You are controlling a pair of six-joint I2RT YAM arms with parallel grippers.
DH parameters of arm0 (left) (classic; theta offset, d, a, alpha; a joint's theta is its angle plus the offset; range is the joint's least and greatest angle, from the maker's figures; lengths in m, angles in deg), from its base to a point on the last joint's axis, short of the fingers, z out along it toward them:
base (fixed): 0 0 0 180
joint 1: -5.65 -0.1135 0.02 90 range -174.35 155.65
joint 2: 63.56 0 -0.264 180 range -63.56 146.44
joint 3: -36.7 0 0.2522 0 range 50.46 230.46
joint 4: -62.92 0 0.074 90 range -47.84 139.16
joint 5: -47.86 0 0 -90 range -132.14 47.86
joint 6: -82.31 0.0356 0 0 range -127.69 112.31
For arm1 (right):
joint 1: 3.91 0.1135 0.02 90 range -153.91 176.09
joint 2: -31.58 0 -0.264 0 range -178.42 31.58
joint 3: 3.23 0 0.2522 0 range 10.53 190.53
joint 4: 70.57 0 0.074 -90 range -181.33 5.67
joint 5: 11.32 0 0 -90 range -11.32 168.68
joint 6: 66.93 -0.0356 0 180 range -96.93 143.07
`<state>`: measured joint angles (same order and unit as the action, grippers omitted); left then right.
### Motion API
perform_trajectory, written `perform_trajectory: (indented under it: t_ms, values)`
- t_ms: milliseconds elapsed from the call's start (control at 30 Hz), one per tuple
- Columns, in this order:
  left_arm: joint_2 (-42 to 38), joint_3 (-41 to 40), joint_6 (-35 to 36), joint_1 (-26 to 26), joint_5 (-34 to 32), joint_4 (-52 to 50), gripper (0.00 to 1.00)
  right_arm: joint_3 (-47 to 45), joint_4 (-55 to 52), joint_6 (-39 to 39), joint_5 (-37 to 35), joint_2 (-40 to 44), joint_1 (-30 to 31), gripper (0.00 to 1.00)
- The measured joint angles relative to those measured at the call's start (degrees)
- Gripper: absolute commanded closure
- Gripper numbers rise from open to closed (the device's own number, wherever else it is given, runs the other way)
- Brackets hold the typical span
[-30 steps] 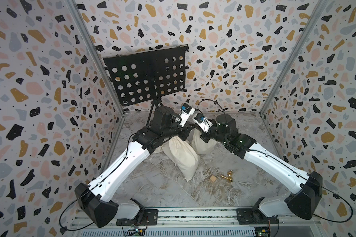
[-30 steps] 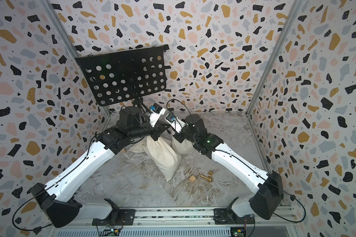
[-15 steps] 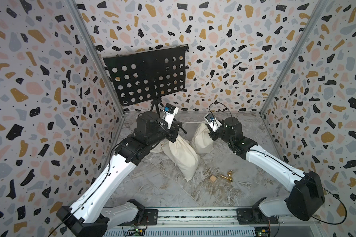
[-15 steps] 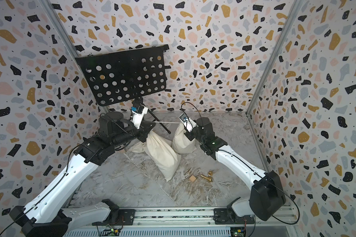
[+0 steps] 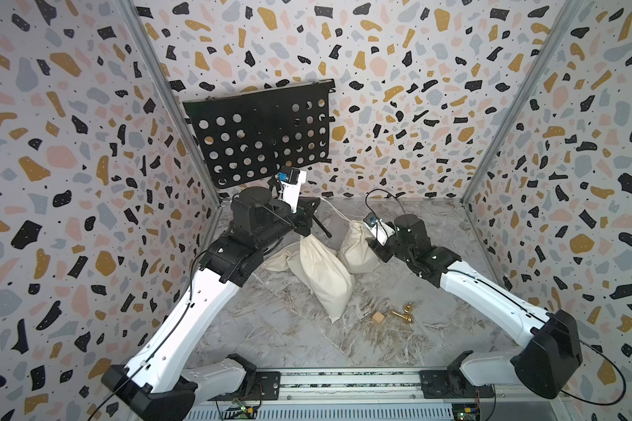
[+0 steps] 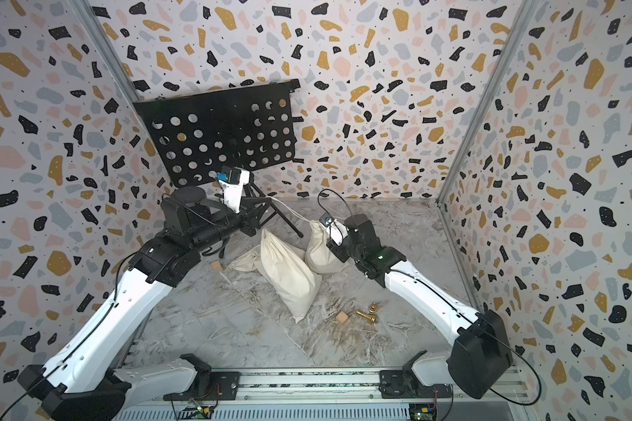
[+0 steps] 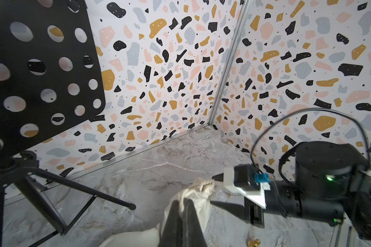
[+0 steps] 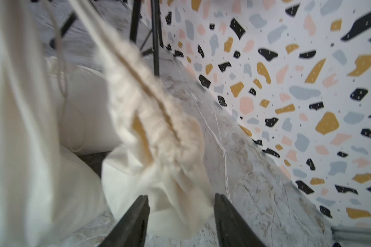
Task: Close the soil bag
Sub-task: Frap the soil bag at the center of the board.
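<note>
I have my right gripper's fingers open beside the soil bag's neck with nothing between them, so next I move in to grip the neck [image 5: 358, 223] where the drawstring comes out.
The soil bag [image 5: 356, 249] [image 6: 320, 255] is a cream cloth sack standing upright at the back of the floor, its neck [image 8: 159, 119] gathered tight. A white drawstring [image 5: 334, 211] [image 6: 289, 209] runs from that neck to my left gripper [image 5: 309, 213] [image 6: 256, 217], which is shut on the drawstring; its closed tips [image 7: 184, 202] show in the left wrist view with the bag [image 7: 201, 190] beyond them. My right gripper [image 8: 181, 205] [image 5: 378, 251] is open beside the bag, with nothing between its fingers [image 8: 137, 213] and the bag just beyond their tips.
A long cream sack [image 5: 325, 280] lies against the soil bag, with a flat one [image 5: 278, 260] to its left. A black perforated music stand [image 5: 260, 135] stands at the back left, its legs [image 7: 77, 186] near my left gripper. A wooden cube [image 5: 377, 318] and brass pieces [image 5: 404, 314] lie in front.
The two grippers were together over the bag and have drawn apart. The left carried the drawstring back and left. The right sank beside the bag and opened, letting go.
</note>
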<state>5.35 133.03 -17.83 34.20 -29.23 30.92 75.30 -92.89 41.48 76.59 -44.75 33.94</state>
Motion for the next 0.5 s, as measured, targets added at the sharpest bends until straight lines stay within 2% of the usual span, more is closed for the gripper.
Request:
perform_trajectory:
  t_ms: [133,267,500]
  values:
    - [1.2,0.0,-0.9,0.0,0.8,0.3,1.0,2.5,3.3,0.0,-1.8,1.3,5.7,0.36]
    - [0.9,0.0,-1.2,0.0,1.4,0.4,1.0,6.1,6.9,0.2,-5.4,-0.9,9.9,0.4]
    - [-0.5,0.0,-1.2,0.0,1.4,0.3,1.0,10.5,9.0,1.6,-12.2,-6.7,12.7,0.65]
